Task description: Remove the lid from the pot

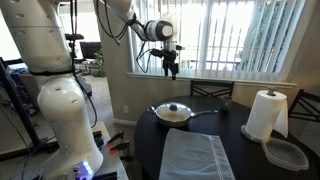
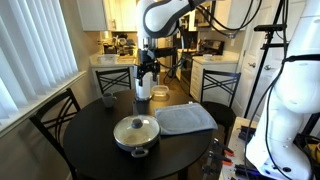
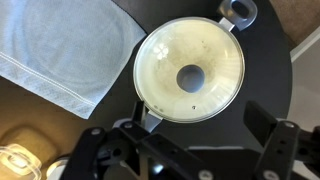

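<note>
The knob lifts the glass lid off, so my gripper should next go down to the dark knob (image 1: 173, 107) (image 3: 190, 78) of the glass lid and close there.
The pot (image 1: 176, 119) stands on the dark round table (image 1: 240, 150), its long dark handle (image 1: 206, 112) pointing sideways. The glass lid (image 1: 172, 110) with its dark knob sits on it. Both show in an exterior view too, pot (image 2: 134, 141) and lid (image 2: 136, 128). In the wrist view the lid (image 3: 205, 50) covers the pale yellowish inside, and the pot's end loop (image 3: 237, 11) shows at the top. My gripper (image 1: 170, 68) (image 2: 146, 72) hangs high above the table, well clear of the pot. Its fingers (image 3: 185, 140) are open and empty.
A grey cloth (image 1: 197, 155) (image 2: 185, 118) (image 3: 60, 45) lies beside the pot. A paper towel roll (image 1: 266, 114) and a clear plastic container (image 1: 285, 153) stand at the table's edge. Chairs (image 2: 55, 115) surround the table, and window blinds (image 1: 250, 35) are behind it.
</note>
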Motion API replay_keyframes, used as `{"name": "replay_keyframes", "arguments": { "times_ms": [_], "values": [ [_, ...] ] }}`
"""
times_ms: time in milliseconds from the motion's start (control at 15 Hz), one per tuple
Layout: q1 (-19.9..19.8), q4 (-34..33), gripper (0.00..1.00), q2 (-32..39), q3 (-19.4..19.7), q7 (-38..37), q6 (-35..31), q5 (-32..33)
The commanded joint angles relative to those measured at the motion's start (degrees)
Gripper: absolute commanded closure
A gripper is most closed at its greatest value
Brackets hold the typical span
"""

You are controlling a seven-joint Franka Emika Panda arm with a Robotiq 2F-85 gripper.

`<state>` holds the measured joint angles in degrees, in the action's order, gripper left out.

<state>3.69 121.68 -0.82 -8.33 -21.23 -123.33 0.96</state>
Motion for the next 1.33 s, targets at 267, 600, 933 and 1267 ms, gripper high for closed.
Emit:
{"name": "replay_keyframes", "arguments": {
  "times_ms": [267, 600, 933, 1267],
  "values": [
    [2.00, -3.70, 0.00, 6.26, 1.23, -0.50, -1.01, -0.59],
    [2.32, -4.81, 0.00, 7.41, 1.19, -1.67, -0.32, 0.39],
    [5.15, -6.71, 0.00, 16.84, 1.81, -8.25, -0.93, 4.86],
    [9.41, -9.90, 0.00, 25.60, 2.46, -8.46, -1.97, 4.68]
  ]
}}
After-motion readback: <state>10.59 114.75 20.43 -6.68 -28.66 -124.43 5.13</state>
